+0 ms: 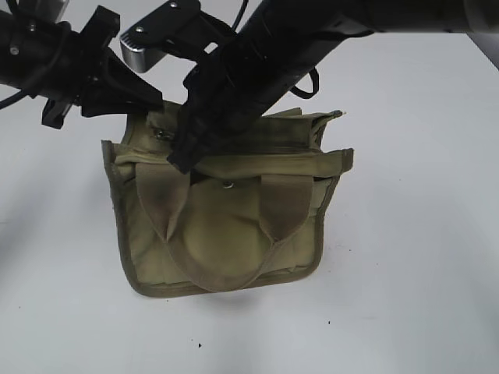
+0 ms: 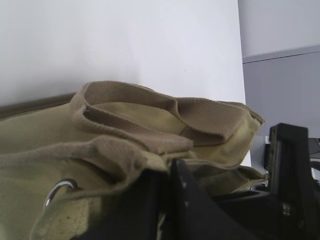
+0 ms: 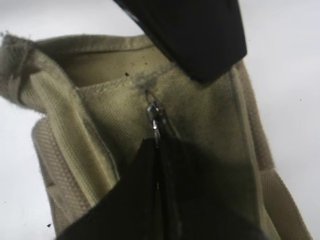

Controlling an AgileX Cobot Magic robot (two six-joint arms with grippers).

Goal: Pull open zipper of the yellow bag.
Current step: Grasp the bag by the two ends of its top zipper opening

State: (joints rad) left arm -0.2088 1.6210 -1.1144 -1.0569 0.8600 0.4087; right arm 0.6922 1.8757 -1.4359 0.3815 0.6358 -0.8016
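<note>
Next, my right gripper releases the silver pull tab at the zipper's far end (image 1: pixel 320 148), across the bag from my left gripper.
The olive green bag (image 1: pixel 226 234) stands on the white table, one wide handle loop hanging down the front. My left gripper (image 1: pixel 152 105) is at the bag's top left corner. In the left wrist view it (image 2: pixel 169 170) is shut on a fold of the bag's (image 2: pixel 125 130) top edge. My right gripper (image 1: pixel 182 160) reaches across the bag's top from the upper right. In the right wrist view its tips (image 3: pixel 159 144) are shut on the small silver pull tab (image 3: pixel 155 117) of the zipper. The zipper's far end (image 1: pixel 335 114) shows at the bag's top right.
Both black arms cross above the bag's top left and hide most of the zipper line. A round metal snap (image 1: pixel 228 185) sits between the handles. A metal ring (image 2: pixel 57 190) shows in the left wrist view. Bare white table (image 1: pixel 405 273) surrounds the bag.
</note>
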